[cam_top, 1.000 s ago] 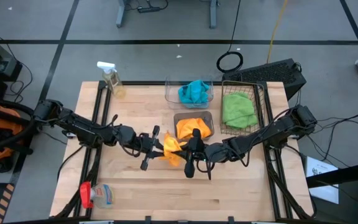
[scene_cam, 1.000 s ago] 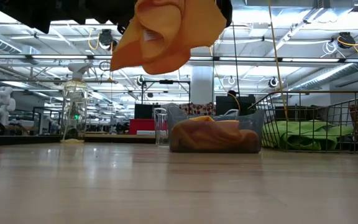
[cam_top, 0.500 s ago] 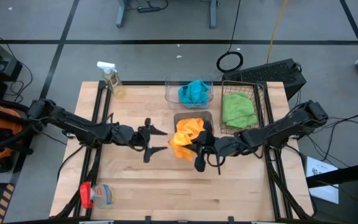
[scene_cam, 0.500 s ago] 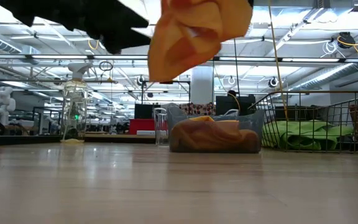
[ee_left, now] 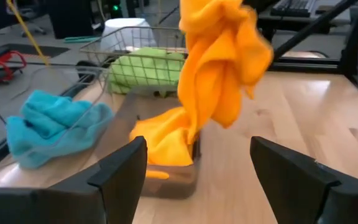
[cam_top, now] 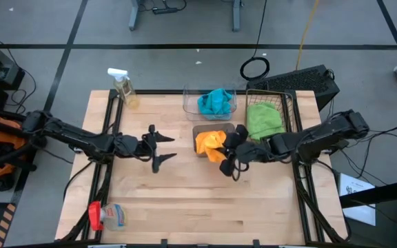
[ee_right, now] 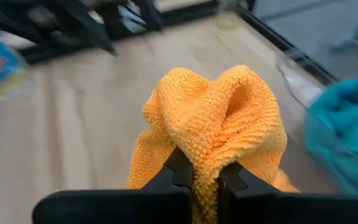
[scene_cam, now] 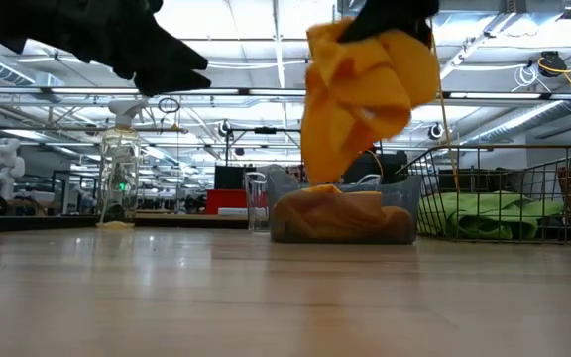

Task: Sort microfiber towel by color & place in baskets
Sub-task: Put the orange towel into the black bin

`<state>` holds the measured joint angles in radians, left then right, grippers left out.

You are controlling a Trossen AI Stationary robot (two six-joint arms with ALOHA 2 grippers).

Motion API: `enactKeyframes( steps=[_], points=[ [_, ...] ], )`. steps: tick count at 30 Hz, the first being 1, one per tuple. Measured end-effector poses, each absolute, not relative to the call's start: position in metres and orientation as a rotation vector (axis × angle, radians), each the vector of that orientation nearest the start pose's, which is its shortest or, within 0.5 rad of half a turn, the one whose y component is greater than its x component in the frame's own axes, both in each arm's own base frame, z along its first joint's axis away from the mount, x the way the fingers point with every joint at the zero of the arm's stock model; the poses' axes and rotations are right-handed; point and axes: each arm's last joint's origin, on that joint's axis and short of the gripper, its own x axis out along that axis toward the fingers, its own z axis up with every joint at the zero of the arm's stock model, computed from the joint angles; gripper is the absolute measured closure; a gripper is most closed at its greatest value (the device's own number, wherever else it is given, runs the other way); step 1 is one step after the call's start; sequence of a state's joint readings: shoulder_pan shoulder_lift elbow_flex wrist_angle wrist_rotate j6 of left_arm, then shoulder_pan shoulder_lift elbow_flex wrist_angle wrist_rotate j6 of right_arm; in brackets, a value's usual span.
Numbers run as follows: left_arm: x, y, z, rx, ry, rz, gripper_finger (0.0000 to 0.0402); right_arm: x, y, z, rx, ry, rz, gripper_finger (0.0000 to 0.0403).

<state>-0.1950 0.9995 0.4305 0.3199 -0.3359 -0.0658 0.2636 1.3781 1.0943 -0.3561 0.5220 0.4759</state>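
The robot's right gripper should release the orange towel inside the smoky grey tub [cam_top: 216, 142], beside the clear tub of turquoise towels. That towel is now held over the grey tub.
My right gripper [cam_top: 225, 151] is shut on an orange-yellow towel [scene_cam: 365, 94] and holds it over the smoky grey tub [cam_top: 197, 131], where another orange towel [scene_cam: 340, 213] lies. My left gripper [cam_top: 171, 147] is open and empty, left of the tub, with its fingers pointing at the hanging towel [ee_left: 219, 68]. Turquoise towels [cam_top: 216, 102] lie in the clear tub [cam_top: 187, 103]. Lime green towels [cam_top: 264, 120] lie in the wire-mesh basket [cam_top: 288, 103]. My right gripper pinches a bunched fold of the orange towel [ee_right: 207, 163] between its two fingers, several layers thick. The towel bulges out past the fingertips and hangs slack below them, clear of the table. Its lower end [scene_cam: 320, 174] reaches down to the tub; whether it touches the towel there I cannot tell.
A clear spray bottle [cam_top: 124, 88] stands at the far left corner. A spray bottle with a red head [cam_top: 105, 215] lies at the near left. The near half of the wooden table [cam_top: 205, 207] is bare.
My right gripper has carried the orange towel toward the table's far right, from the middle of the table to above the grey tub, and the towel now hangs lower. My left gripper has drawn back from the towel toward the table's left edge.
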Motion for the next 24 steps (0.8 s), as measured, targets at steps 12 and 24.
enactKeyframes(
  steps=[12, 24],
  points=[
    [0.202, -0.026, 0.217, -0.009, 0.228, 0.168, 0.0112, 0.299, 0.011, 0.29, 0.166, 0.571, -0.476, 0.0395],
    [0.202, -0.026, 0.218, -0.01, 0.226, 0.168, 0.0112, 0.336, -0.017, 0.233, 0.108, 0.747, -0.461, 0.0393]
  ],
)
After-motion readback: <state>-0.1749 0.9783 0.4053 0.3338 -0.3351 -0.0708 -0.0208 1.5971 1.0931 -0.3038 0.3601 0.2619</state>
